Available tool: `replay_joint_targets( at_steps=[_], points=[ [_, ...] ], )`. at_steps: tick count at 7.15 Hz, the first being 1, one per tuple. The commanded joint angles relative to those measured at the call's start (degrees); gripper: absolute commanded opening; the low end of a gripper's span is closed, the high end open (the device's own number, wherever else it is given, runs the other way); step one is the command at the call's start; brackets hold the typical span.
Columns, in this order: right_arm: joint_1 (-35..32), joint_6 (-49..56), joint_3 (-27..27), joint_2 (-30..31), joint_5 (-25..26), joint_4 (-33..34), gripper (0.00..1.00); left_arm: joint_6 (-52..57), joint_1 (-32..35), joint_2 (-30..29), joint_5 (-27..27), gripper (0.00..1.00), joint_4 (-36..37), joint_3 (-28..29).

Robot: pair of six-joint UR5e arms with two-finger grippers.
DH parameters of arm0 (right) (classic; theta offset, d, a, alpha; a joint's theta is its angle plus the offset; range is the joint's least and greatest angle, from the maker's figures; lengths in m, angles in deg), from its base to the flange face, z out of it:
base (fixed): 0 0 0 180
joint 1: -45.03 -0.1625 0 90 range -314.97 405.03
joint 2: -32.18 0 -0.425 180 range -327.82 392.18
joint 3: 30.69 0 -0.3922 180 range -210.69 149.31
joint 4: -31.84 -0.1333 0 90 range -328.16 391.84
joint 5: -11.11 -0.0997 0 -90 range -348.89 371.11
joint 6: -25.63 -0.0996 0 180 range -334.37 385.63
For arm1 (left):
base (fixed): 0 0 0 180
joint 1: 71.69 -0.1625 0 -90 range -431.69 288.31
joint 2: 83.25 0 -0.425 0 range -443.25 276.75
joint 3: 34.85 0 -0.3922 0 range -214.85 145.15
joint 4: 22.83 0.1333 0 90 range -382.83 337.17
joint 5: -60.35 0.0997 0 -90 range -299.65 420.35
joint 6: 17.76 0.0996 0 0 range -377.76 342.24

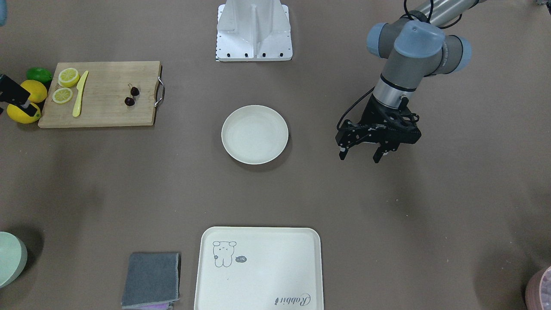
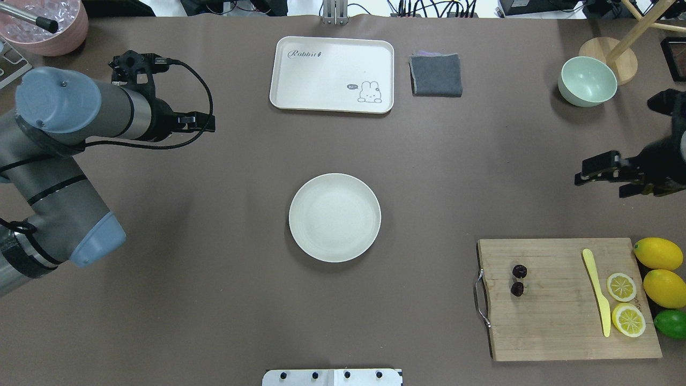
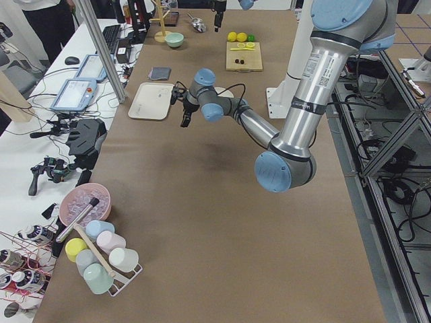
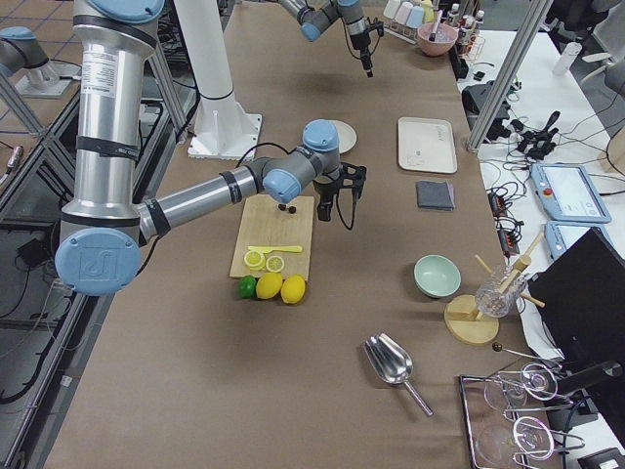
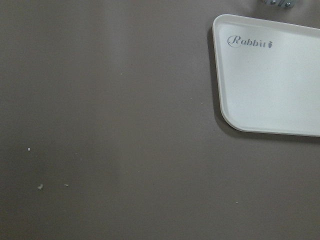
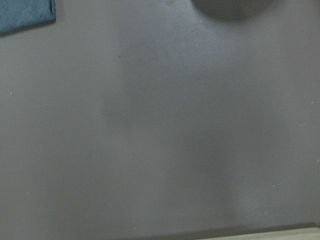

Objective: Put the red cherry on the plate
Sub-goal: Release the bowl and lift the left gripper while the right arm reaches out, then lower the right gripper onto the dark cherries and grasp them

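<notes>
Next, I will move my right gripper to the red cherry's stem (image 1: 130, 87) on the handle end of the cutting board and close it there.
The red cherry (image 1: 132, 96) (image 2: 519, 280), a pair of tiny dark fruits, lies on the handle end of a wooden cutting board (image 1: 107, 110) (image 2: 557, 321). The round cream plate (image 1: 255, 134) (image 2: 335, 217) sits bare at the table's middle. My left gripper (image 1: 360, 157) hangs open over bare table on the side of the plate away from the board, holding nothing. My right gripper (image 2: 603, 179) (image 4: 337, 210) hovers open and holding nothing over the table between the board and the mint bowl, just past the board's far side and well off from the cherry. Neither wrist view shows fingers or the cherry.
On the board lie a yellow knife (image 2: 597, 292) and two lemon slices (image 2: 621, 287); two whole lemons (image 2: 662, 271) and a lime (image 2: 671, 323) sit beside it. A rabbit-print tray (image 2: 332, 59), grey cloth (image 2: 437, 75), mint bowl (image 2: 587, 80) and pink bowl (image 2: 45, 24) line the far side.
</notes>
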Motion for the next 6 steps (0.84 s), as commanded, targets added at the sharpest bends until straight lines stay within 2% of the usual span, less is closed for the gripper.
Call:
replay_joint_targets(
  at_steps=[1,3,6],
  points=[
    [13.0,-12.0,5.0,1.4,9.6,-0.2,1.00,3.7,0.2,1.7,-0.4,0.98,-0.3,0.0],
    [22.2,-16.2,5.0,1.3,16.8,0.0,1.00,3.8,0.3,2.1,-0.2,0.98,-0.3,0.0],
    [27.2,-18.3,2.8,0.1,20.0,-0.1,1.00,3.8,0.8,2.6,-0.2,0.98,-0.3,0.2]
  ],
)
